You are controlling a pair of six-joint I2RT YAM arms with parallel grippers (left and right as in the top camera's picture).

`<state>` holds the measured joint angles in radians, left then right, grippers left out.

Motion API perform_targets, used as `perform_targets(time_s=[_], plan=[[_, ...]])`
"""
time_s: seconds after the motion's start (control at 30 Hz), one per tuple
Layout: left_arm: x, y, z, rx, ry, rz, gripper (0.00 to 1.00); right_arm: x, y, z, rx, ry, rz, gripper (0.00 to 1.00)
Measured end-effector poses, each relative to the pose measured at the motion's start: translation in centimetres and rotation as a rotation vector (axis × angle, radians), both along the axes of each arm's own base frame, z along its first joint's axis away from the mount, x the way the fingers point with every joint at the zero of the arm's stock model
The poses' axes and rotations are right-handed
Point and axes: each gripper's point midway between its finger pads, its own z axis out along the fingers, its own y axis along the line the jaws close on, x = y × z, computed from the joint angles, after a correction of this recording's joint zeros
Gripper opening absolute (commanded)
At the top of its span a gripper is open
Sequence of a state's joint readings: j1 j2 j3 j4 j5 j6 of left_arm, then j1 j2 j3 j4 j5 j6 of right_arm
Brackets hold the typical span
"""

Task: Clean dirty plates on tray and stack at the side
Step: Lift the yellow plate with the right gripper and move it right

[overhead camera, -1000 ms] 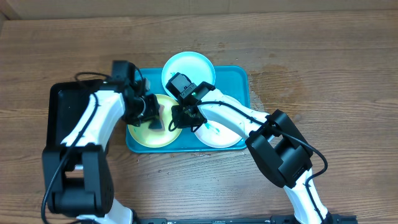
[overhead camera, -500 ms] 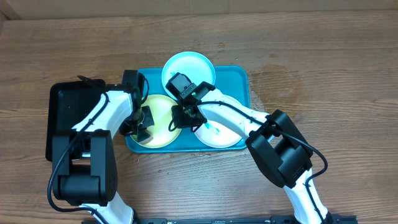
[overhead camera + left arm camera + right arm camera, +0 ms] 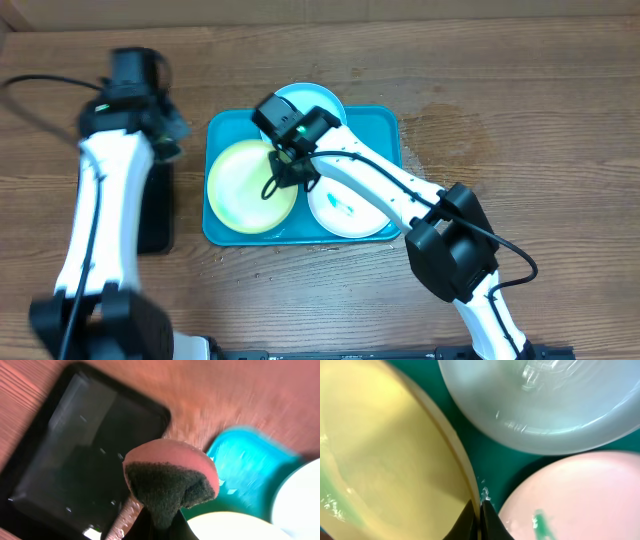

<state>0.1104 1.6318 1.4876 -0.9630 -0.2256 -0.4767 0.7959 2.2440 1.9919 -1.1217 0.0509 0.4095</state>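
The robot's right gripper will release the yellow-green plate on the dark patch of wooden table (image 3: 459, 150) next to the teal tray.
Three plates lie in the teal tray (image 3: 385, 125): a yellow-green plate (image 3: 245, 190) on the left, a light blue plate (image 3: 322, 100) at the back, and a white plate (image 3: 355, 210) with a teal smear (image 3: 540, 522) on the right. My right gripper (image 3: 285, 168) is shut on the yellow-green plate's right rim (image 3: 470, 485), its tips (image 3: 480, 507) pinching the edge. The left gripper (image 3: 158, 128) hovers at the far left by the black tray's back end, shut on a pink sponge (image 3: 170, 477) with a dark green scouring face.
A smaller black tray (image 3: 155, 215) sits left of the teal tray, partly under my left arm; in the left wrist view it (image 3: 75, 450) fills the left half. Bare wooden table (image 3: 520, 120) surrounds both trays.
My left arm swung off the yellow-green plate, up and to the left over the black tray, still carrying the sponge. The right gripper began to lift the yellow-green plate by its rim.
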Motion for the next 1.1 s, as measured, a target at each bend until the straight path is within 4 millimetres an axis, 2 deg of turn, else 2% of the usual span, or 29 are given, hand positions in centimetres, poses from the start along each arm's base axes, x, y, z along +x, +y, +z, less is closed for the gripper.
perform_targets(time_s=[0.07,0.13,0.27,0.43,0.57,0.73,0.8,0.87,0.97,1.1], plan=[[-1.1,1.5,2.0,-0.032,-0.050,0.042,0.04,0.9,-0.1,2.8,-0.070,-0.108,0.030,0.04],[-2.2,3.0,2.5,-0.054,-0.053,0.087,0.04,1.6,-0.1,5.4,-0.134,-0.214,0.051,0.04],[-3.9,6.4,1.8,-0.101,-0.034,0.187,0.04,2.3,-0.5,10.1,-0.295,-0.417,0.127,0.04],[-5.3,9.4,1.5,-0.169,-0.054,0.274,0.05,2.5,-0.8,13.3,-0.470,-0.571,0.226,0.04],[-6.0,10.6,1.5,-0.217,-0.075,0.318,0.04,2.8,-1.3,16.2,-0.652,-0.729,0.236,0.04],[-6.0,10.3,1.5,-0.245,-0.081,0.313,0.04,2.0,-0.4,20.4,-0.852,-0.915,0.261,0.04],[-5.9,10.2,1.4,-0.250,-0.081,0.311,0.04,1.4,0.3,20.9,-0.874,-0.939,0.284,0.04],[-5.9,10.2,1.4,-0.252,-0.081,0.310,0.04,1.2,0.7,20.6,-0.859,-0.929,0.306,0.04],[-5.9,10.1,1.4,-0.255,-0.081,0.309,0.04,1.1,1.5,18.4,-0.739,-0.851,0.344,0.04],[-5.9,10.0,1.4,-0.261,-0.082,0.306,0.04,1.7,2.8,14.0,-0.457,-0.636,0.412,0.04]])
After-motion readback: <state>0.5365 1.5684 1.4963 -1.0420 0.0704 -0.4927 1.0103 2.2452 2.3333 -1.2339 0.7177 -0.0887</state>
